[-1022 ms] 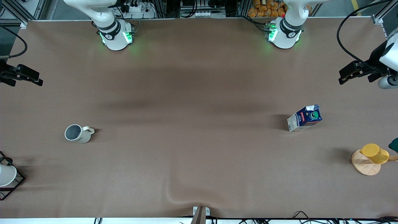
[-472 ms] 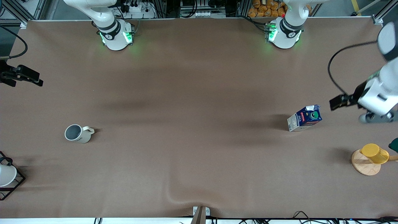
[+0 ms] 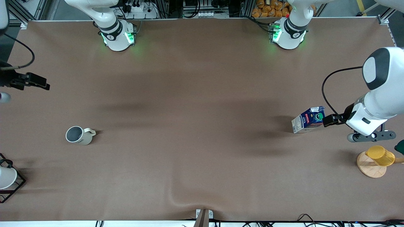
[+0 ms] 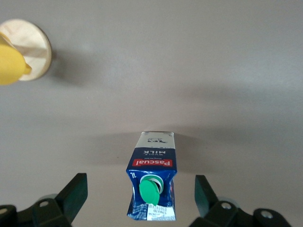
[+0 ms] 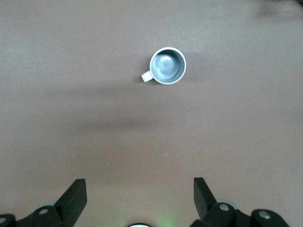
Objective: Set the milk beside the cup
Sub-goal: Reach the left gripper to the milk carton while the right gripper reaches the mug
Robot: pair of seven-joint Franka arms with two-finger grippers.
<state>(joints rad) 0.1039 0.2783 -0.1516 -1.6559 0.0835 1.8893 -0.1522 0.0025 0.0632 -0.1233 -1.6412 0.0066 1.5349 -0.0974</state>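
Observation:
Next, I close my left gripper on the milk's sloped top (image 3: 322, 113) (image 4: 155, 207), just behind the green cap.
The milk (image 3: 309, 120), a dark-blue carton with a green cap, stands on the brown table toward the left arm's end. My left gripper (image 3: 330, 120) is open beside the carton's top. In the left wrist view the milk (image 4: 152, 189) shows between the spread fingers (image 4: 75, 189), and neither touches it. The cup (image 3: 76, 135), a pale mug with a grey inside, stands toward the right arm's end. My right gripper (image 3: 39, 83) is open and empty, up over the table's edge at that end. The right wrist view shows the cup (image 5: 167, 65) well ahead of that gripper (image 5: 138, 185).
A yellow cup (image 3: 380, 155) hangs on a round-based wooden mug stand (image 3: 367, 168) nearer the camera than the milk, and shows in the left wrist view (image 4: 10, 66). A white cup (image 3: 6, 177) sits in a black wire rack (image 3: 17, 186). The cloth has a fold (image 3: 180, 199) at the front edge.
My left arm has swung in from the table's end and come down to the milk. My right gripper has shifted slightly. Milk and cup have not moved.

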